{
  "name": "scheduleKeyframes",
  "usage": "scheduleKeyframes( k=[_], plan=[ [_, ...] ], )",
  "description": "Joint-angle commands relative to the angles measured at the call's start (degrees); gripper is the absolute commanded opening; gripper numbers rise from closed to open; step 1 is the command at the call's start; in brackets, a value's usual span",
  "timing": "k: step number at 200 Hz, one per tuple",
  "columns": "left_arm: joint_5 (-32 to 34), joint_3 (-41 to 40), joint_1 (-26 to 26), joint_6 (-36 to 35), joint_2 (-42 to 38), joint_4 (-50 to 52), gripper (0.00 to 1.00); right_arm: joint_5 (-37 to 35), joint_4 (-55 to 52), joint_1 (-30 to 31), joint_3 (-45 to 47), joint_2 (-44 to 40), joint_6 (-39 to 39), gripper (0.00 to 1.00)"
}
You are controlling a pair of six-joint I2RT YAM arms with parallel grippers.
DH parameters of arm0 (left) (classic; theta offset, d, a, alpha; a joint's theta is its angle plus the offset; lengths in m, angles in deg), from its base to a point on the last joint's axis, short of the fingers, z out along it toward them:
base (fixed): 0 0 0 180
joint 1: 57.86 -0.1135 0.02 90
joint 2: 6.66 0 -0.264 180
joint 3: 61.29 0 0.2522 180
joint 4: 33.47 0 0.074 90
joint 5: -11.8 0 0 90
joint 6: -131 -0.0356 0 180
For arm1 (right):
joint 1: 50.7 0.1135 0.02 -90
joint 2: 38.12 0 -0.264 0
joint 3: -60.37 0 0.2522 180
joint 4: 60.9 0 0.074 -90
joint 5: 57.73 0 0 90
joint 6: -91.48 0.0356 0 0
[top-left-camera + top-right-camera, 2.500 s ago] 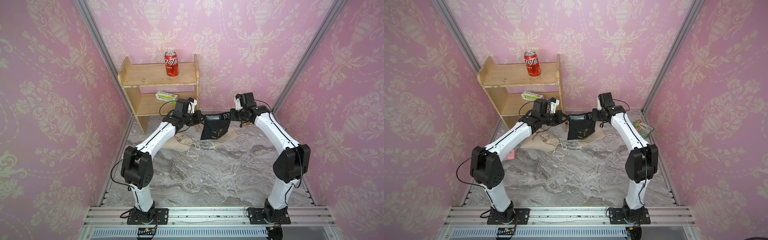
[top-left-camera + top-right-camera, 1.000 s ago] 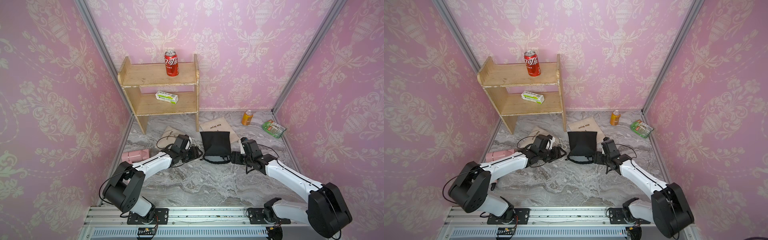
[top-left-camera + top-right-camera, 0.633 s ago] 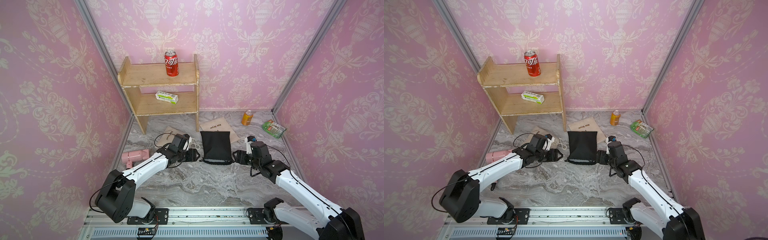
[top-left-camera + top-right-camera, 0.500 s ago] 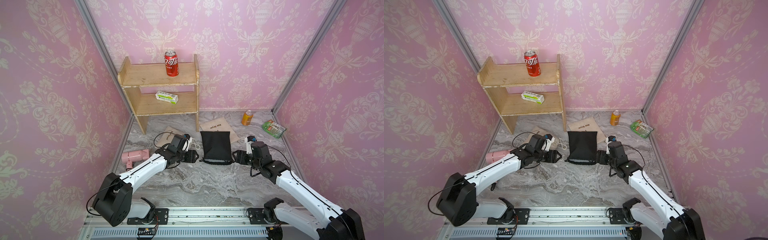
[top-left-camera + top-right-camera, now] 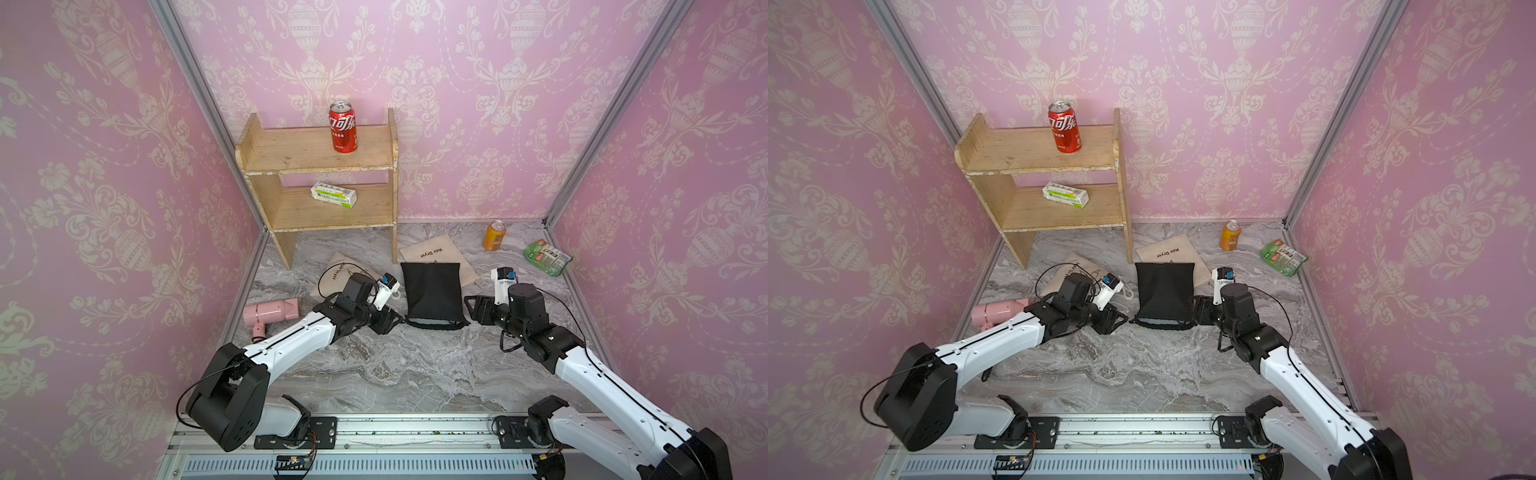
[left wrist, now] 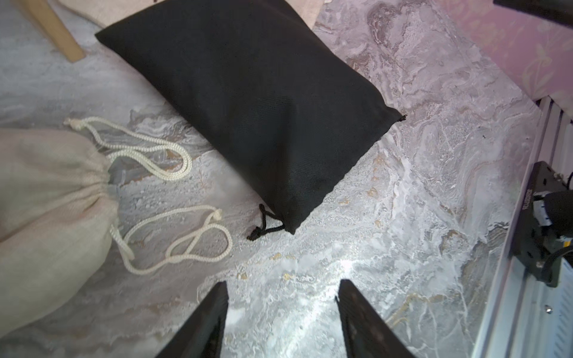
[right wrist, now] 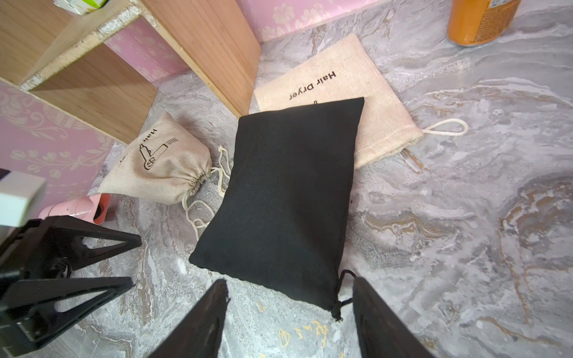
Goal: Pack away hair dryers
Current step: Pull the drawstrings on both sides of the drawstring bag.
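The black cord lies loose next to one finger, so the robot's right gripper should back away, come in low and pinch the cord's loop (image 7: 346,274) from the side.
One pale pink hair dryer (image 5: 272,311) (image 5: 998,312) lies by the left wall, its barrel end also showing in the right wrist view (image 7: 77,210). A flat black drawstring pouch (image 5: 432,295) (image 5: 1165,293) (image 6: 263,102) (image 7: 288,192) lies mid-floor, mouth toward the arms. My left gripper (image 5: 392,322) (image 5: 1115,320) (image 6: 282,288) is open and empty, just short of the mouth's left corner. At the mouth's right corner my right gripper (image 5: 469,309) (image 5: 1198,309) (image 7: 290,285) is open, the black cord loose beside one finger.
A tied beige pouch (image 7: 161,167) (image 6: 46,201) lies left of the black one, a flat beige pouch (image 5: 436,257) behind it. The wooden shelf (image 5: 316,166) carries a red can (image 5: 343,128) and a small box (image 5: 333,195). An orange can (image 5: 494,235) and a green packet (image 5: 546,257) sit back right.
The black pouch, its mouth held up off the floor by both grippers, now lies on the floor. Both grippers have let go and drawn slightly back from its mouth corners.
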Motion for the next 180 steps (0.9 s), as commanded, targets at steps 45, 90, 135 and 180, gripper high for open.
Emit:
scheduleKeyframes(
  k=[45, 90, 135, 180],
  plan=[
    [-2.3, -6.5, 1.3, -13.6, 10.4, -18.9, 0.51, -0.6, 5.5, -0.9, 1.8, -1.6, -2.5, 0.63],
    [-0.5, -7.8, 1.5, -14.2, 14.9, -26.1, 0.49, 0.0, 6.4, -1.8, 2.6, -1.7, -2.4, 0.62],
    [0.4, -7.7, 1.5, -14.7, 16.5, -27.7, 0.49, 1.1, 6.5, -3.1, 2.8, -2.3, -2.5, 0.62],
    [-0.8, -4.8, 1.4, -15.8, 19.3, -25.7, 0.46, 1.7, 6.4, -3.5, 2.6, -2.5, -2.3, 0.62]
  ],
)
